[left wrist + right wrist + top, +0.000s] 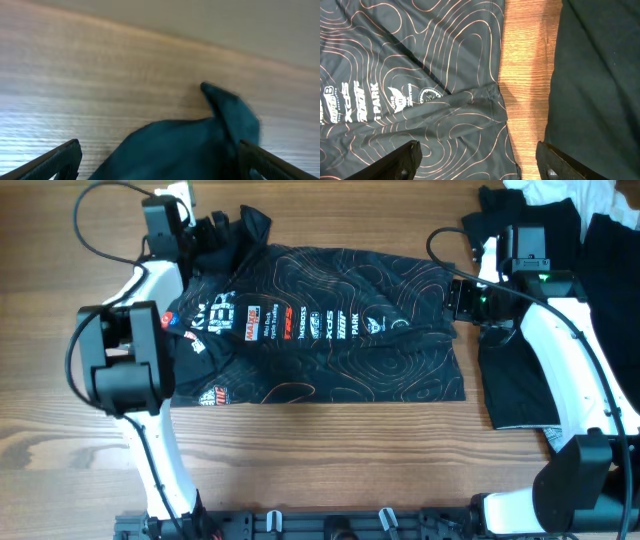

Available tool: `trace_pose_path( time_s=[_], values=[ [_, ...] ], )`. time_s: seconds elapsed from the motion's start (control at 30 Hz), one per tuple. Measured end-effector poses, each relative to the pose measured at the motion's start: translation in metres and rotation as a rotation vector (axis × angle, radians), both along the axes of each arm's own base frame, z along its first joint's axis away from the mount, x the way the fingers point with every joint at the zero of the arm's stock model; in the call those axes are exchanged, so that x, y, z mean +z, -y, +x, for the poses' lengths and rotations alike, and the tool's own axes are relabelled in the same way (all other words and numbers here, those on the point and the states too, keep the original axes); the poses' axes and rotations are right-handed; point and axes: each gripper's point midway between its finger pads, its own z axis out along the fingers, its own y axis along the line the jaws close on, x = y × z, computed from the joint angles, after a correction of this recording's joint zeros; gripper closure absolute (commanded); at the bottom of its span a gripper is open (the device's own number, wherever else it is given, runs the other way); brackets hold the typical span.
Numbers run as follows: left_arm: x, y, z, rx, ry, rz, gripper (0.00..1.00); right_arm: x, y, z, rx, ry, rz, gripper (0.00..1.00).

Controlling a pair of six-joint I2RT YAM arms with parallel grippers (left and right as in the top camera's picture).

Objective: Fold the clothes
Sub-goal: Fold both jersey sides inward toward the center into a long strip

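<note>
The right gripper will next grip the black T-shirt's far corner (449,266), beside the plain black garment.
The black T-shirt (330,330), printed with reddish contour lines and white and red logos, lies spread across the middle of the wooden table. Its upper left corner is bunched up (243,228) by my left gripper (207,232). In the left wrist view the jaws (157,150) are wide apart with dark cloth (200,145) between them. My right gripper (453,298) is at the shirt's right edge. In the right wrist view its jaws (477,150) are open above the shirt's edge (445,115) and a strip of bare wood.
A plain black garment (515,380) lies flat to the right of the shirt, under my right arm; it also shows in the right wrist view (595,75). More black clothes and a white cloth (570,195) are piled at the back right corner.
</note>
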Motion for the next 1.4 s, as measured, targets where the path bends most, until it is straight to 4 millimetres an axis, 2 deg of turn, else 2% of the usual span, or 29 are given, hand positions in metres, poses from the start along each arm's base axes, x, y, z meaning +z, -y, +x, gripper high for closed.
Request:
trace_pose_path(
  time_s=[0.07,0.1,0.13,0.17,0.2,0.23,0.27,0.37,0.5,0.6,0.63,0.7,0.77,0.8,0.9,1.0,1.03,1.07,1.1,1.13,1.3,1.4],
  values=[
    [-0.025,0.003,-0.002,-0.007,-0.035,-0.004,0.02,0.0,0.0,0.0,0.0,0.0,0.0,0.21],
    [-0.033,0.006,-0.002,-0.015,-0.039,0.003,0.06,0.0,0.0,0.0,0.0,0.0,0.0,0.2],
    [-0.033,0.008,-0.001,-0.019,-0.038,0.002,0.17,0.0,0.0,0.0,0.0,0.001,0.001,0.19],
    [-0.035,0.014,0.0,-0.033,-0.035,0.009,0.3,0.0,-0.001,0.0,0.003,0.001,0.007,0.18],
    [-0.036,0.02,0.0,-0.047,-0.039,0.014,0.51,0.001,-0.002,0.001,0.005,0.005,0.013,0.18],
    [-0.037,0.024,0.0,-0.052,-0.043,0.012,0.67,0.001,-0.003,0.002,0.006,0.011,0.016,0.18],
    [-0.038,0.028,-0.001,-0.06,-0.051,0.013,0.96,0.002,-0.004,0.004,0.008,0.02,0.02,0.18],
    [-0.046,0.031,-0.006,-0.065,-0.084,0.012,0.96,0.005,-0.004,0.011,0.01,0.049,0.024,0.18],
    [-0.048,0.028,-0.014,-0.039,-0.141,-0.018,0.96,-0.003,-0.006,0.039,0.014,0.114,0.03,0.19],
    [-0.042,0.023,-0.034,0.0,-0.24,-0.055,0.96,-0.033,-0.006,0.066,0.016,0.13,0.034,0.19],
    [-0.04,0.021,-0.041,0.009,-0.267,-0.062,0.96,-0.042,-0.007,0.083,0.017,0.169,0.035,0.19],
    [-0.022,0.019,-0.05,0.019,-0.289,-0.07,0.96,-0.057,-0.007,0.099,0.018,0.196,0.036,0.19],
    [-0.002,0.018,-0.058,0.027,-0.297,-0.074,0.96,-0.082,-0.007,0.123,0.01,0.238,0.041,0.2],
    [0.008,0.018,-0.063,0.029,-0.307,-0.077,0.96,-0.094,-0.007,0.127,0.005,0.237,0.044,0.2],
    [0.006,0.017,-0.084,0.06,-0.398,-0.095,0.96,-0.117,-0.006,0.148,-0.041,0.29,0.066,0.22],
    [-0.002,0.014,-0.096,0.092,-0.46,-0.108,0.96,-0.116,-0.005,0.161,-0.068,0.345,0.076,0.27],
    [-0.004,0.011,-0.1,0.101,-0.479,-0.111,0.96,-0.117,-0.005,0.163,-0.074,0.352,0.08,0.33],
    [-0.006,0.011,-0.102,0.106,-0.491,-0.111,0.96,-0.118,-0.004,0.164,-0.082,0.354,0.083,0.47],
    [-0.006,0.01,-0.103,0.111,-0.497,-0.114,0.96,-0.119,-0.004,0.165,-0.091,0.355,0.084,0.65],
    [-0.007,0.009,-0.104,0.113,-0.502,-0.115,0.96,-0.12,-0.003,0.165,-0.097,0.355,0.086,0.93],
    [-0.007,0.008,-0.105,0.12,-0.504,-0.12,0.96,-0.127,-0.003,0.162,-0.11,0.332,0.089,0.96],
    [-0.011,0.0,-0.116,0.139,-0.552,-0.124,0.96,-0.127,-0.003,0.157,-0.111,0.299,0.087,0.96]
  ],
)
